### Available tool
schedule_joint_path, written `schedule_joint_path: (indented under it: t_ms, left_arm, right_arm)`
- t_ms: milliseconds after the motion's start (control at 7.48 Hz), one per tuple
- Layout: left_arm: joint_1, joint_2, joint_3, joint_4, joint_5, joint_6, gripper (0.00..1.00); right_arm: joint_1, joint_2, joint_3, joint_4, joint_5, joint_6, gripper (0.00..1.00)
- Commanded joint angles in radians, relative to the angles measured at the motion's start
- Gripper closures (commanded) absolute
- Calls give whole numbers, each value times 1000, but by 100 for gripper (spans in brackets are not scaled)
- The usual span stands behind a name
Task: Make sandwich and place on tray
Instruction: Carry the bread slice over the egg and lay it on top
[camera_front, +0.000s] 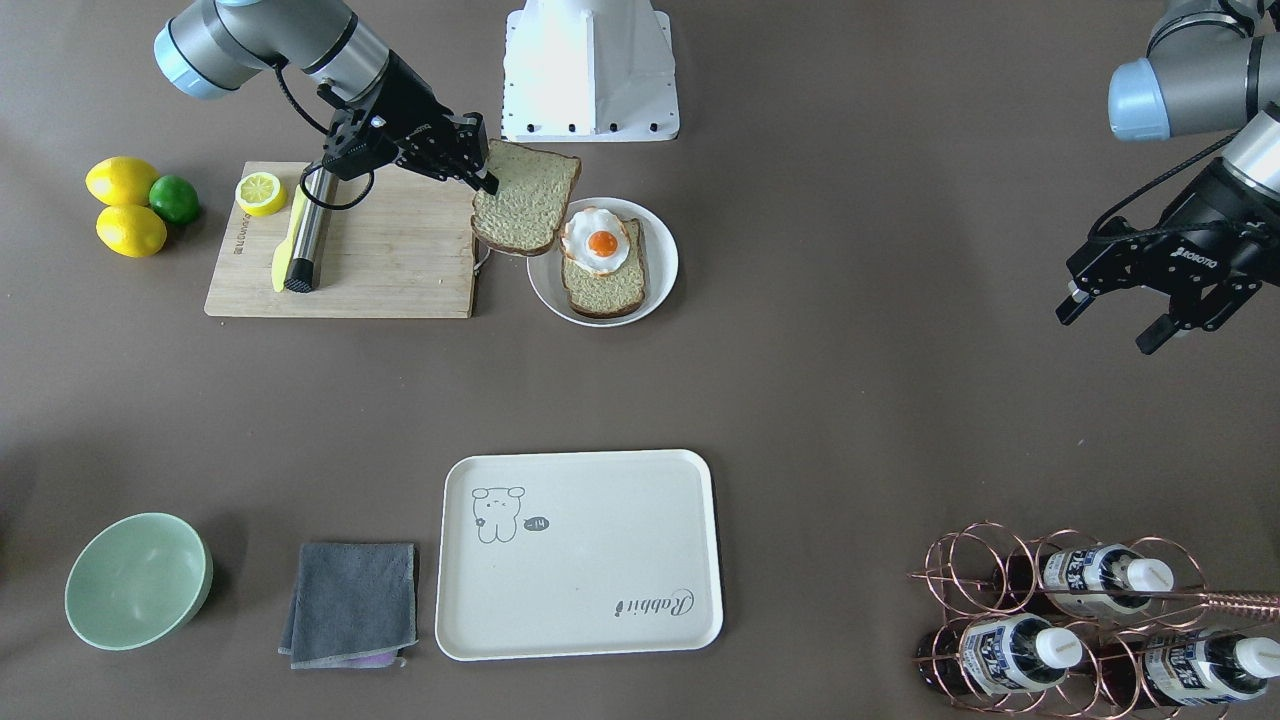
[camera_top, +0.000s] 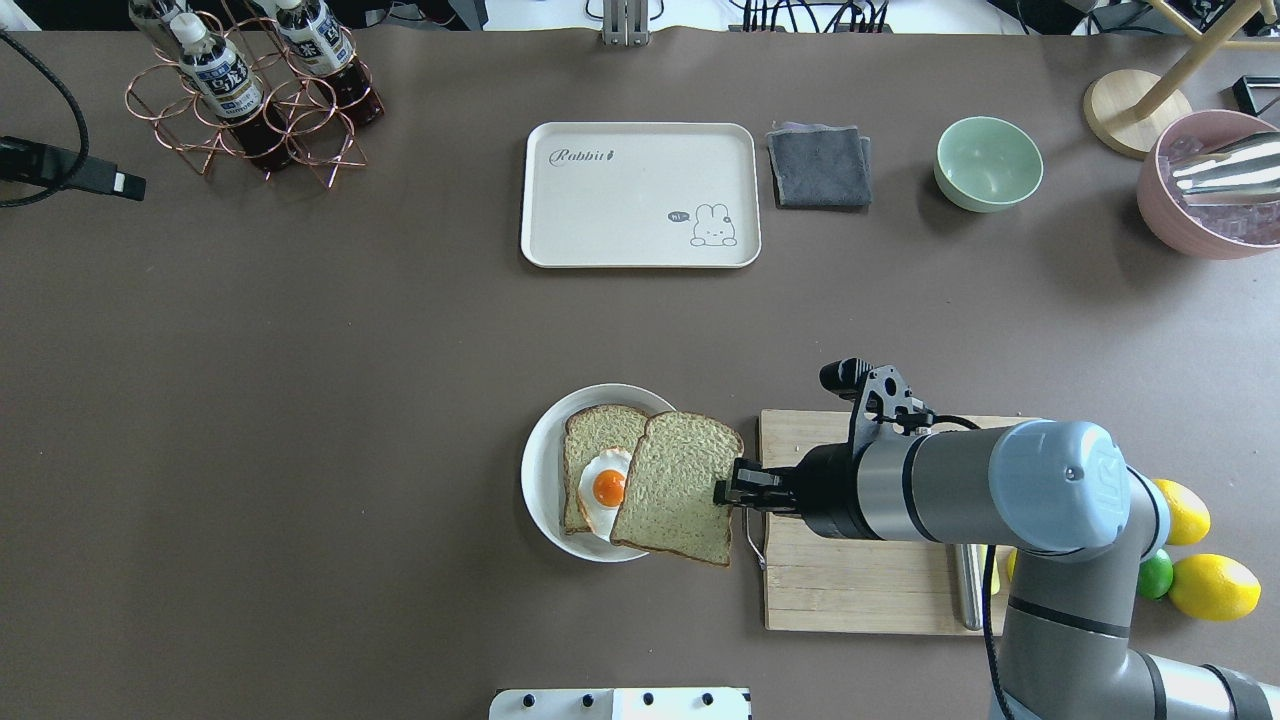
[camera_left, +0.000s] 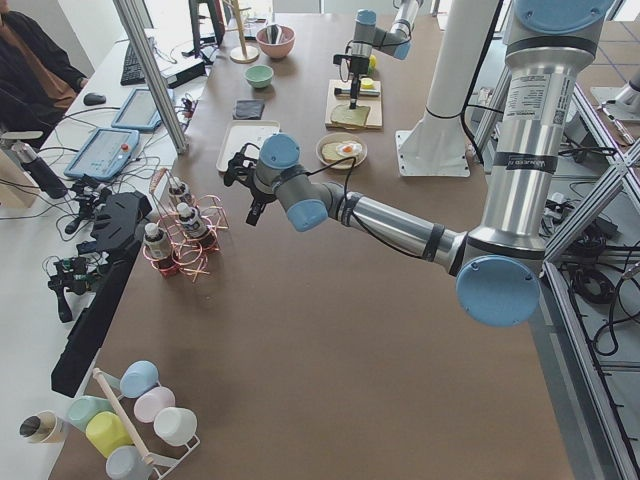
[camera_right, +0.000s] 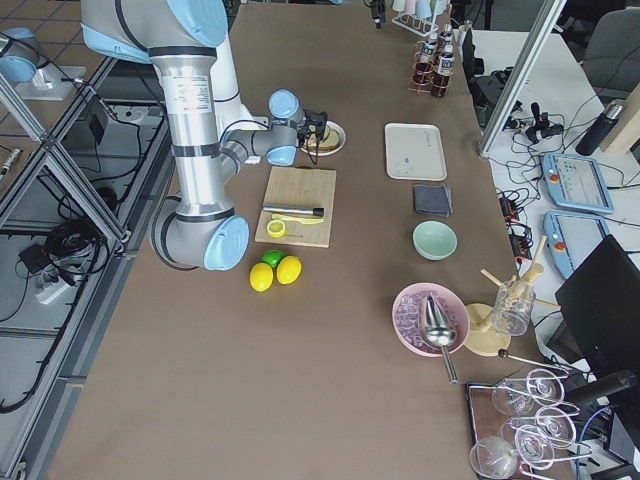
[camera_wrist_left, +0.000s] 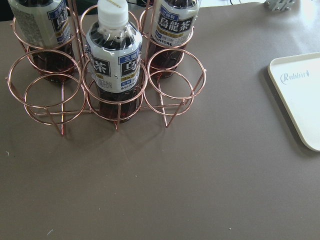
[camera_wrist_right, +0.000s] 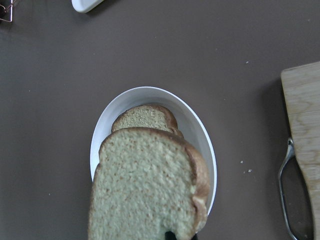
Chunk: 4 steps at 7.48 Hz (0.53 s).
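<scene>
Next, my right gripper lets go of the bread slice on top of the fried egg (camera_front: 603, 242) on the round white plate.
My right gripper (camera_front: 487, 168) is shut on the edge of one bread slice (camera_front: 525, 200), holding it in the air, tilted, over the near edge of the round white plate (camera_front: 662, 262). On the plate lies the other slice (camera_front: 605, 290) with the fried egg (camera_front: 598, 240) on top. From overhead the held slice (camera_top: 680, 485) overlaps part of the egg (camera_top: 603, 488). The cream rabbit tray (camera_front: 580, 555) sits bare across the table. My left gripper (camera_front: 1112, 322) hangs open and holds nothing, far off to the side.
A wooden cutting board (camera_front: 390, 260) beside the plate carries a knife (camera_front: 305, 235) and a lemon half (camera_front: 260, 192). Two lemons (camera_front: 125, 205) and a lime (camera_front: 174, 198) lie beyond it. A green bowl (camera_front: 138, 580), a grey cloth (camera_front: 352, 603) and a copper bottle rack (camera_front: 1080, 620) stand along the tray's side.
</scene>
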Motion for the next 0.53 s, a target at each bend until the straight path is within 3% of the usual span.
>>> schedule_joint_path:
  t_ms: [0,401]
  left_arm:
    - [1,0,-1,-2,-1,-5,3]
    - [7,-1,2,-2,0,-1,3]
  right_arm:
    - [-47,87,-72,-2,-57,-4,100]
    - [-47,147,-136,-2,-73,-13,100]
